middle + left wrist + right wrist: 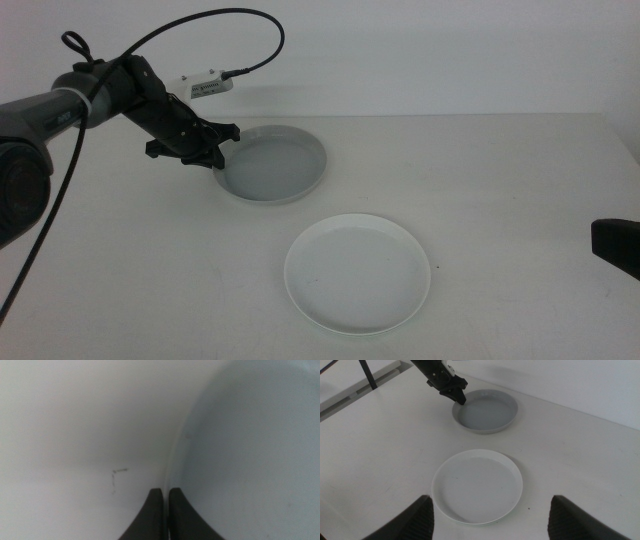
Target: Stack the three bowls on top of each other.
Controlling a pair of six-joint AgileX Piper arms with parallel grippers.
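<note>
The robot's left gripper needs to release the grey bowl inside the white bowl (356,271) near the front middle of the table.
The grey bowl (272,163) sits at the back middle of the table. My left gripper (215,160) is at its left rim, with the jaws shut on the rim; the left wrist view shows the two jaws nearly together (161,497) astride the rim of the grey bowl (250,450). The white bowl (358,272) lies stacked on the mint green bowl near the front middle, untouched. My right gripper (615,245) waits at the right edge, open and empty. In the right wrist view its jaws (491,505) stand wide apart short of the white bowl (477,485), with the grey bowl (487,412) and left gripper (460,399) beyond. The mint green bowl is mostly out of view.
The white table (500,180) carries nothing else that I can see. The left arm's black cable (60,190) hangs over the table's left side. A small dark scuff (117,477) marks the tabletop beside the grey bowl.
</note>
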